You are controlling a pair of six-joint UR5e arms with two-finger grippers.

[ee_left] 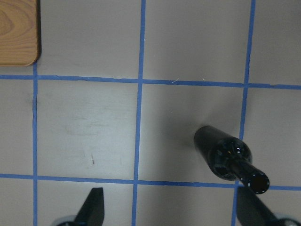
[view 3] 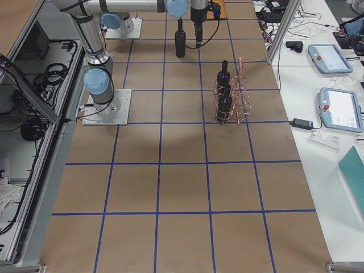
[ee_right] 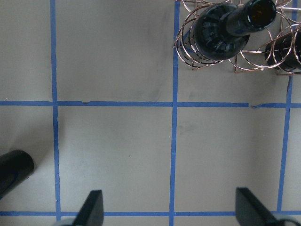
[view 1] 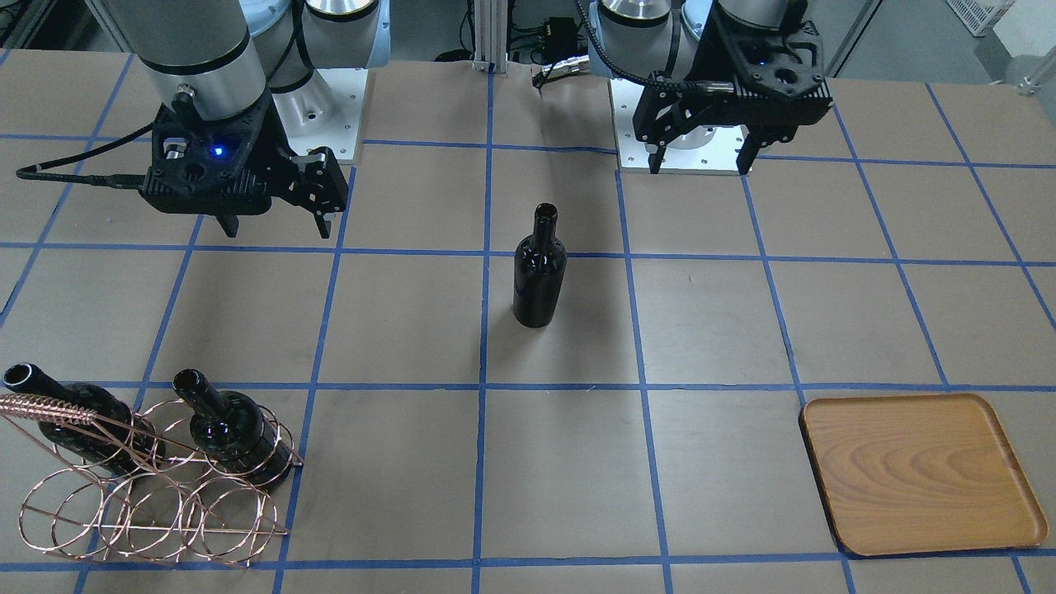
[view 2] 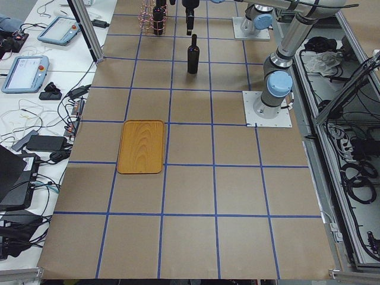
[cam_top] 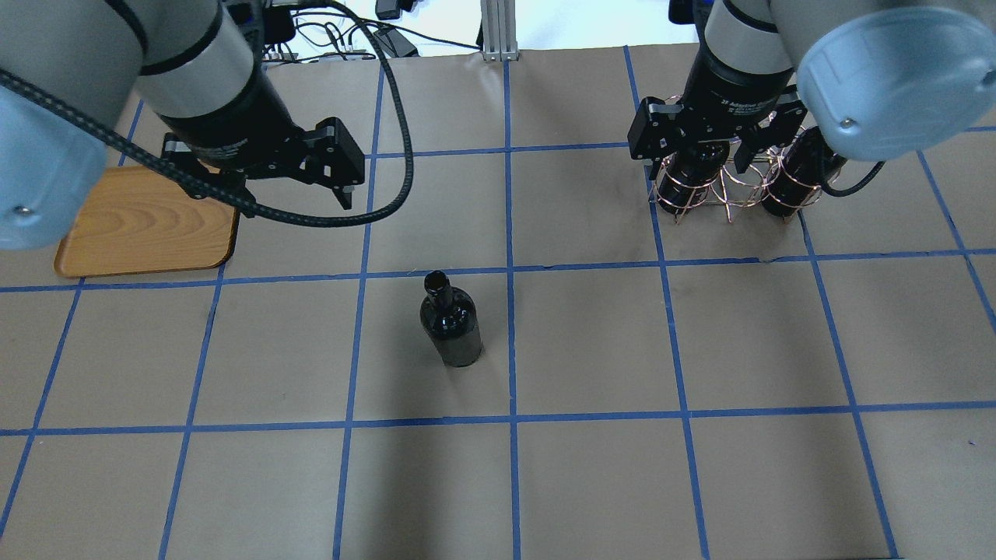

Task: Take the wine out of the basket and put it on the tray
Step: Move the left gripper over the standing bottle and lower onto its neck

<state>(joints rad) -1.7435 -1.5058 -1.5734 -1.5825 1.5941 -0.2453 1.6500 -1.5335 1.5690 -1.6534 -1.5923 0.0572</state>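
Observation:
Next, my left gripper needs to go to the neck (view 1: 544,228) (ee_left: 243,171) of the wine bottle standing upright on the table's middle and close there.
One near-black wine bottle (view 1: 539,272) stands upright on the table's middle, apart from both grippers; it also shows in the overhead view (cam_top: 450,327) and the left wrist view (ee_left: 225,155). The copper wire basket (view 1: 148,487) holds two more bottles (view 1: 227,425) leaning in its rings. The wooden tray (view 1: 920,474) lies bare at the other end. My left gripper (view 1: 701,165) is open and empty, hovering between tray and standing bottle (cam_top: 292,194). My right gripper (view 1: 276,227) is open and empty, hovering on the robot's side of the basket (cam_top: 731,183).
The table is brown paper with a blue tape grid. The arm bases (view 1: 660,148) stand at the robot's edge. In the right wrist view the basket (ee_right: 188,44) is at the top right and the standing bottle (ee_right: 14,172) at the left edge.

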